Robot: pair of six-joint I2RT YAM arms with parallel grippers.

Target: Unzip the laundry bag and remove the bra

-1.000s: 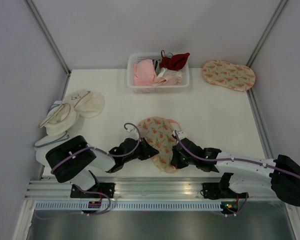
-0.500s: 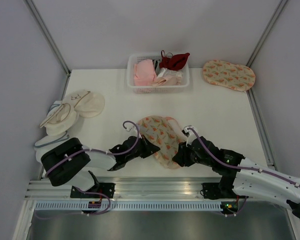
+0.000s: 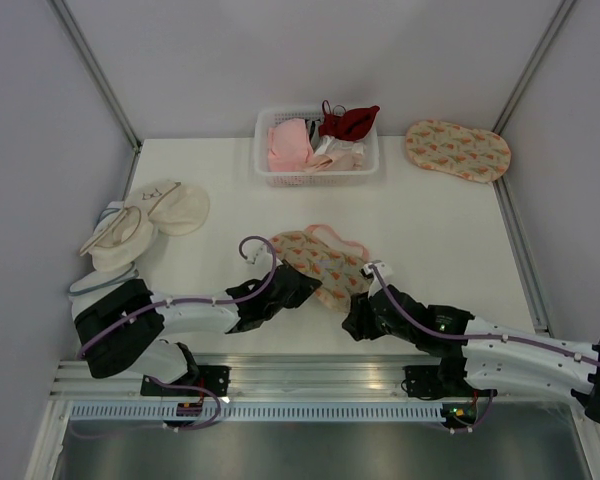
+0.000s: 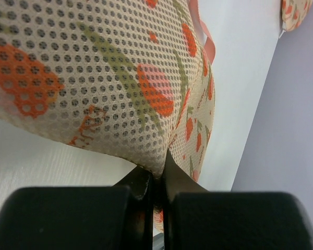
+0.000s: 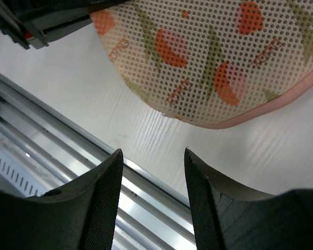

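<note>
My open right fingers stop short of the laundry bag's pink trim, so they should reach in and pinch the zipper pull (image 5: 170,115) there.
The laundry bag (image 3: 325,263), peach mesh with an orange leaf print and pink trim, lies near the table's front middle. My left gripper (image 3: 298,284) is shut on its left edge; in the left wrist view the mesh (image 4: 109,78) is pinched between the black fingertips of that gripper (image 4: 157,174). My right gripper (image 3: 358,318) stands open just in front of the bag's right end. In the right wrist view the bag (image 5: 219,57) lies beyond the gripper (image 5: 154,156), with nothing between the fingers. The bra is hidden.
A white basket (image 3: 263,150) at the back holds pink and dark red garments. A second leaf-print pouch (image 3: 457,150) lies at the back right. Cream-white pouches (image 3: 145,222) sit at the left. The aluminium rail (image 5: 83,166) runs right under the right gripper.
My right gripper let go of the bag, opened and rose a little. The bag settled flatter and shifted slightly toward the back, with the left gripper still shut on it.
</note>
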